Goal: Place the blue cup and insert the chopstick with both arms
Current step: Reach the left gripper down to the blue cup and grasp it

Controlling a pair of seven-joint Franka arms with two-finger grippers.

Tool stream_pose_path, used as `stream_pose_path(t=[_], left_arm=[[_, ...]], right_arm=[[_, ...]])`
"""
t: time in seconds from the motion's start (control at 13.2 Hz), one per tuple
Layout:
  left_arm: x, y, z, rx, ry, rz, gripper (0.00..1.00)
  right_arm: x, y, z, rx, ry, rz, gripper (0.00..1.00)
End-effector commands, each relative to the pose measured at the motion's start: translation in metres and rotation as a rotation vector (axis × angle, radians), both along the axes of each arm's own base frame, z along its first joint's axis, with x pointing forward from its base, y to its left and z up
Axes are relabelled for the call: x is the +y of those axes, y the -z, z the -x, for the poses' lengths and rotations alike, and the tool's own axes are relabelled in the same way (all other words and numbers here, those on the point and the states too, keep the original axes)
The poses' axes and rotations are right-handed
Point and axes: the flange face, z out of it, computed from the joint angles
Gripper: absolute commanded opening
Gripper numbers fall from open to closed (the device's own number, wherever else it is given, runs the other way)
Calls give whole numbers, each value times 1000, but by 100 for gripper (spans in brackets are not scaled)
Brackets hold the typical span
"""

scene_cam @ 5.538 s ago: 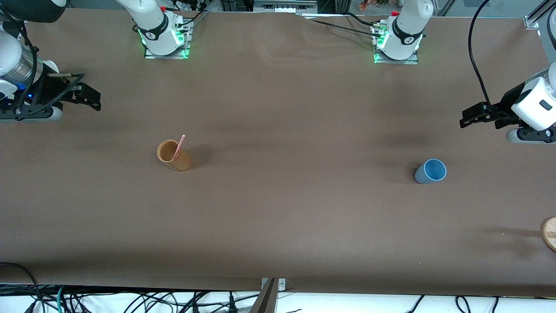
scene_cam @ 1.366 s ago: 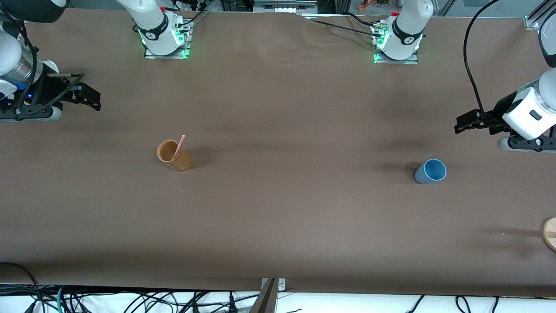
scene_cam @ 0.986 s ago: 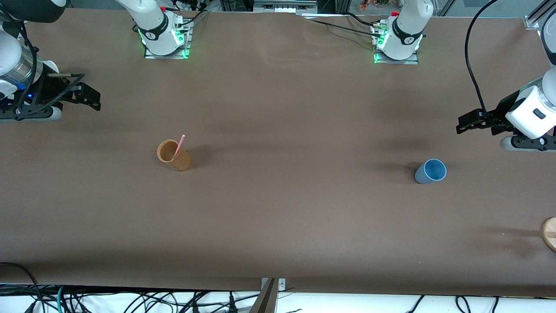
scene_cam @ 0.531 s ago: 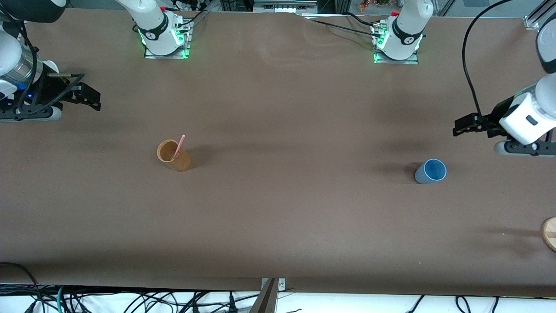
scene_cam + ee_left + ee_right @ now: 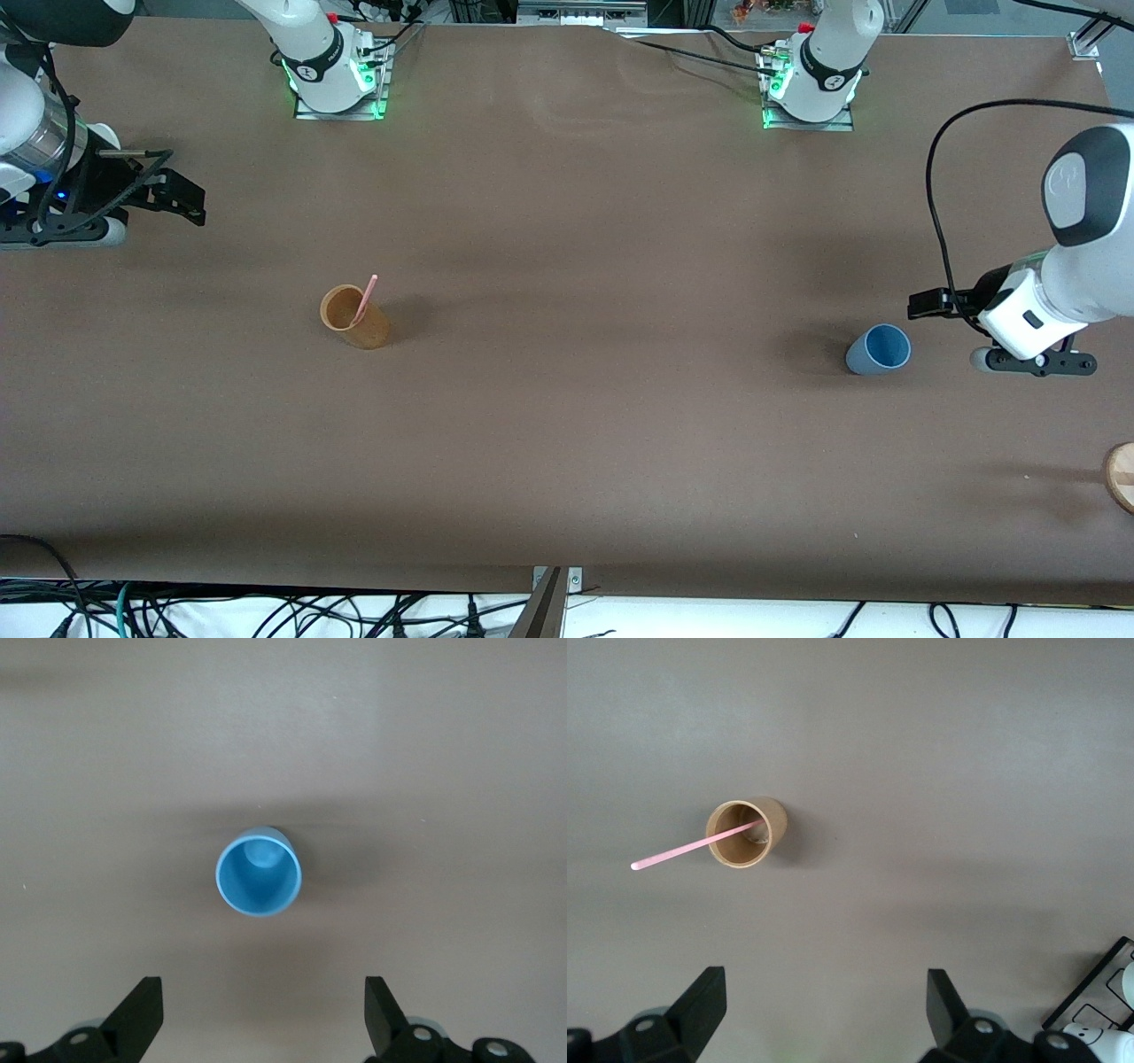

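Note:
My left gripper moves to the blue cup next and closes on the cup's rim (image 5: 906, 358) (image 5: 226, 898), on the side that is toward the round wooden disc.
The blue cup (image 5: 877, 349) stands upright and empty toward the left arm's end of the table; it also shows in the left wrist view (image 5: 258, 875). My left gripper (image 5: 927, 304) is open and empty, over the table just beside the cup, with its fingers spread wide (image 5: 263, 1019). The pink chopstick (image 5: 364, 299) leans inside an orange-brown cup (image 5: 354, 316) toward the right arm's end. In the right wrist view the chopstick (image 5: 691, 849) sticks out over the brown cup's (image 5: 747, 833) rim. My right gripper (image 5: 182, 199) waits, open and empty (image 5: 824, 1014), at the right arm's end.
A round wooden disc (image 5: 1121, 476) lies at the table's edge at the left arm's end, nearer the front camera than the blue cup. The two arm bases (image 5: 337, 71) (image 5: 811, 80) stand along the table's back edge.
My left gripper has come down and toward the front camera, closing in on the blue cup. The right arm, both cups and the chopstick have not moved.

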Motion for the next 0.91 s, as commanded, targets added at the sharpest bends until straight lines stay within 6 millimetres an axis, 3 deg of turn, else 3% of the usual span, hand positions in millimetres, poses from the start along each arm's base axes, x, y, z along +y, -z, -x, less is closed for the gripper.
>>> stream_pose_path(t=[0.0, 0.23, 0.3, 0.61, 0.83], left_arm=[[8, 40, 6, -38, 30, -20, 100], [12, 96, 24, -90, 47, -49, 100], [13, 105, 28, -100, 56, -58, 100], [49, 120, 29, -126, 83, -58, 100], [61, 130, 27, -143, 97, -58, 100]], right_arm=[[-2, -1, 6, 3, -1, 4, 100], [-2, -1, 6, 2, 2, 4, 100], [-2, -1, 6, 2, 2, 4, 100], [-2, -1, 6, 2, 2, 4, 100], [-1, -1, 6, 2, 4, 5, 100]])
